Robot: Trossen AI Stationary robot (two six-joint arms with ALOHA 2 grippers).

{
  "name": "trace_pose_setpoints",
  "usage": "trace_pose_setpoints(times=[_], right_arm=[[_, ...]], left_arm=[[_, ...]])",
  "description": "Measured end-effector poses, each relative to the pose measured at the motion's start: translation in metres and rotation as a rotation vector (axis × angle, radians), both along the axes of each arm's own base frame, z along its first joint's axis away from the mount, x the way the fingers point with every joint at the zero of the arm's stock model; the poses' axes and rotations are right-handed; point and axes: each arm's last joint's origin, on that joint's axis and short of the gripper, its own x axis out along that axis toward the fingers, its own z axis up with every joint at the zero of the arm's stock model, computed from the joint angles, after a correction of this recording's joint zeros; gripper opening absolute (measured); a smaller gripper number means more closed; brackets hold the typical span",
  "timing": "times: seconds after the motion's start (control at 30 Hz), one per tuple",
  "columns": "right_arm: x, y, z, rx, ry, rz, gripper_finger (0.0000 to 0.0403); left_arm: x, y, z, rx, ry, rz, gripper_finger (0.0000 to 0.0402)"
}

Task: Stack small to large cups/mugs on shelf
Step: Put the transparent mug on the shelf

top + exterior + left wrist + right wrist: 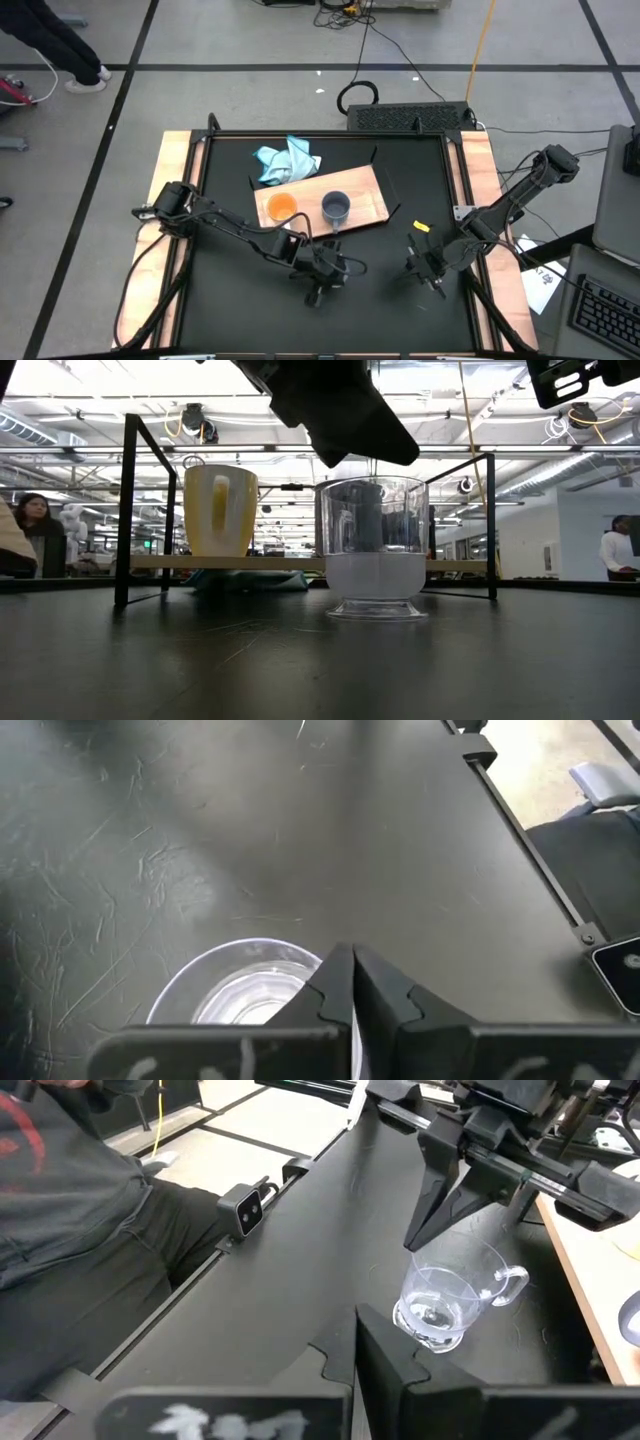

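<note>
The clear glass cup stands short of my right gripper, so my left gripper needs to open, pinch the cup's rim [308, 957] and shift the cup closer.
The clear glass cup [445, 1302] with a side handle stands upright on its base on the black table, in front of the shelf. My left gripper [410, 1243] is shut and hangs just above the cup's rim, pointing down; in the left wrist view the cup [235, 992] lies right under the fingers. I see no touch. The orange mug [282, 207] and the grey-blue mug [336, 208] stand upright on the wooden shelf [365, 195], which rests on a black frame. My right gripper [425, 265] is shut and waits to the cup's right, low over the table.
A light-blue cloth [287, 160] lies bunched at the shelf's far left corner. A small yellow tag [421, 227] is on my right gripper. Bare black table surrounds the cup. People [30, 520] are in the room beyond the table.
</note>
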Motion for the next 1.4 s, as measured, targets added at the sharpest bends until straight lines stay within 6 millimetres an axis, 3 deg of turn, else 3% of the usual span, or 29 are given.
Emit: trace_pose_setpoints(times=[0.17, 0.47, 0.57, 0.87, 1.2, 1.3, 1.4], right_arm=[[0.000, 0.000, 0.000, 0.003, 0.002, -0.002, 0.0000], [0.000, 0.000, 0.000, 0.001, 0.001, -0.001, 0.0000], [0.000, 0.000, 0.000, 0.001, 0.001, -0.001, 0.0000], [0.000, 0.000, 0.000, 0.001, 0.000, 0.000, 0.0000], [0.000, 0.000, -0.001, -0.003, 0.008, -0.002, 0.0000], [0.000, 0.000, -0.001, -0.002, 0.008, -0.002, 0.0000], [0.000, 0.000, -0.001, -0.005, 0.012, -0.002, 0.0000]], left_arm=[[-0.001, -0.002, 0.005, 0.016, 0.036, -0.007, 0.0050], [-0.001, -0.005, 0.042, 0.049, 0.144, 0.016, 0.0144], [0.003, -0.005, 0.037, 0.057, 0.206, 0.034, 0.0156], [0.026, -0.008, 0.014, 0.167, 0.398, 0.052, 0.0159], [0.037, -0.005, 0.017, 0.183, 0.374, 0.049, 0.0158], [0.039, -0.001, 0.017, 0.174, 0.372, 0.058, 0.0141], [0.040, 0.002, 0.018, 0.165, 0.367, 0.063, 0.0100]])
